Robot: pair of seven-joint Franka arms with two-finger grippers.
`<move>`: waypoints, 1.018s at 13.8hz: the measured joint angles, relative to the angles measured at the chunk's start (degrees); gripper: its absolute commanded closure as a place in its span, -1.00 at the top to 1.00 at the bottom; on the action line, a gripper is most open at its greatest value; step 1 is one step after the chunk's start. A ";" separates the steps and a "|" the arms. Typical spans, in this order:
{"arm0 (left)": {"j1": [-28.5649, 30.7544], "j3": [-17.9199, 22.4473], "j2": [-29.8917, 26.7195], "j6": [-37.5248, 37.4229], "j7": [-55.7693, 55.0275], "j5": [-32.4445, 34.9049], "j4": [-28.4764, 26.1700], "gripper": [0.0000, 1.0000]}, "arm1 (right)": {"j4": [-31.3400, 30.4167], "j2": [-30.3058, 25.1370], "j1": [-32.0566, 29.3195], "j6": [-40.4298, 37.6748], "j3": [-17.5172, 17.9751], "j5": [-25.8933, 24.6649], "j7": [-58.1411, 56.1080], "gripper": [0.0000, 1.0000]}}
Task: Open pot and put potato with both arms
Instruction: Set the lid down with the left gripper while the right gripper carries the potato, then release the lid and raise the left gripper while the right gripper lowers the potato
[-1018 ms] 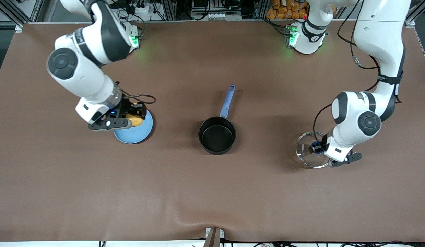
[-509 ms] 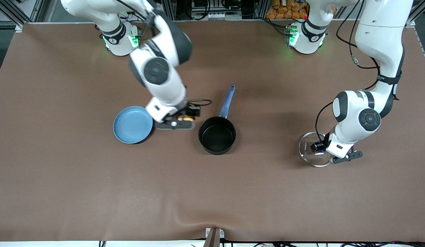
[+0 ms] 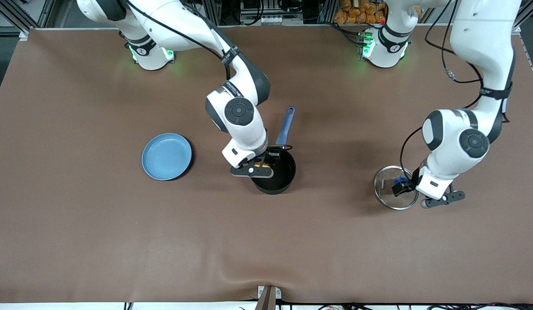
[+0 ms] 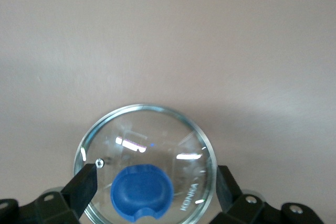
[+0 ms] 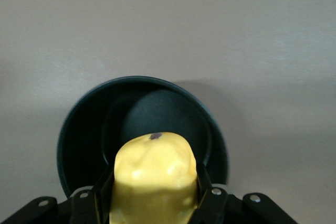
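Observation:
Next, my right gripper releases the yellow potato, now held over the pot's rim, on the middle of the black pot's bottom (image 3: 275, 169) (image 5: 140, 158).
The black pot (image 3: 278, 178) stands open mid-table, its blue handle (image 3: 285, 125) pointing toward the robots' bases. My right gripper (image 3: 260, 165) is shut on the yellow potato (image 3: 261, 164) and holds it over the pot's rim at the right arm's end. In the right wrist view the potato (image 5: 155, 174) sits between the fingers (image 5: 206, 195) over the pot (image 5: 84, 129). The glass lid (image 3: 384, 189) with its blue knob (image 3: 400, 180) lies on the table toward the left arm's end. My left gripper (image 3: 405, 186) is open just over it. In the left wrist view its fingers (image 4: 84, 184) stand apart on either side of the knob (image 4: 142, 191).
The light-blue plate (image 3: 166, 156) lies empty toward the right arm's end of the table, beside the pot. The brown table cover has a raised fold (image 3: 249, 275) at the edge nearest the front camera.
My right arm has carried the potato from the plate across to over the pot. My left gripper has shifted slightly toward the left arm's end, and the lid's knob shows more.

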 measured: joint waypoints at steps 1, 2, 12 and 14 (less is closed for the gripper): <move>-0.11 -0.17 -2.20 -0.93 0.00 0.00 0.45 1.00 | 0.02 0.74 0.31 0.96 0.00 0.00 0.21 -1.00; -0.17 -0.45 -4.44 -3.30 0.00 0.00 1.33 1.00 | 0.05 1.40 0.57 1.51 -0.02 0.00 0.44 -1.00; -0.35 -1.86 -12.62 -43.49 0.00 0.00 27.17 1.00 | 0.09 6.69 2.00 9.71 -0.12 0.01 3.66 -0.27; -0.33 -1.88 -13.37 -46.53 0.00 0.00 29.07 1.00 | 0.10 6.82 2.28 9.77 -0.14 0.01 3.92 0.01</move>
